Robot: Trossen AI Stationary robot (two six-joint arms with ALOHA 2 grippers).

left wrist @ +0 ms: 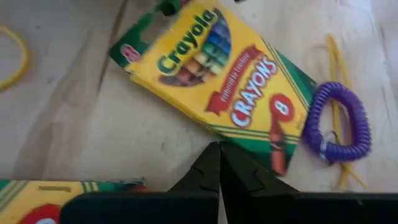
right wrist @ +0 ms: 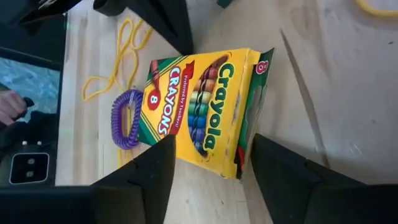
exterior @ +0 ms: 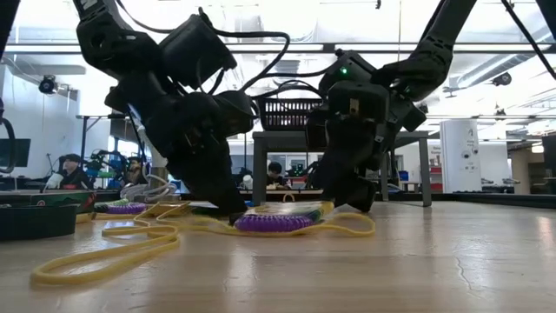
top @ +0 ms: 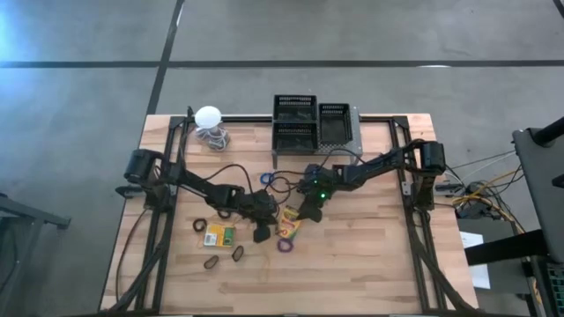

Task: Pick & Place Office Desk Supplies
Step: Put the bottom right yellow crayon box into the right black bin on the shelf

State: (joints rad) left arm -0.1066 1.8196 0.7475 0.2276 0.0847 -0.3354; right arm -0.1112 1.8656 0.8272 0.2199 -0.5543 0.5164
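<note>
The crayon box lies flat between my grippers, so next I raise its flap end with my right gripper before my left gripper opens and grips the box's long edge (left wrist: 180, 111).
A yellow-and-green crayon box (top: 291, 215) lies flat mid-table, its flap end open (right wrist: 258, 68). My right gripper (right wrist: 212, 142) is open, pointing down, with one finger on either side of the box's flap end and not touching it. My left gripper (left wrist: 219, 149) is shut, its tips at the box's long edge. A purple coiled loop (left wrist: 339, 127) and a yellow rubber band (right wrist: 121, 53) lie beside the box. A second crayon box (top: 218, 235) lies left of my left gripper (top: 262, 233). Black mesh bins (top: 295, 123) stand at the far edge. My left gripper's shut fingertips (left wrist: 217, 152) come slanting down from the table's left and stand right at the long side edge (left wrist: 208, 127) of the flat crayon box. I cannot tell whether they touch it.
Small loops lie on the wood left of centre (top: 200, 226), (top: 211, 261), (top: 238, 253), and a blue one (top: 269, 180) nearer the bins. A white ball with coiled cord (top: 210, 119) sits far left. A grey perforated stand (top: 351, 132) holds the bins. Bare wood stretches toward the near right.
</note>
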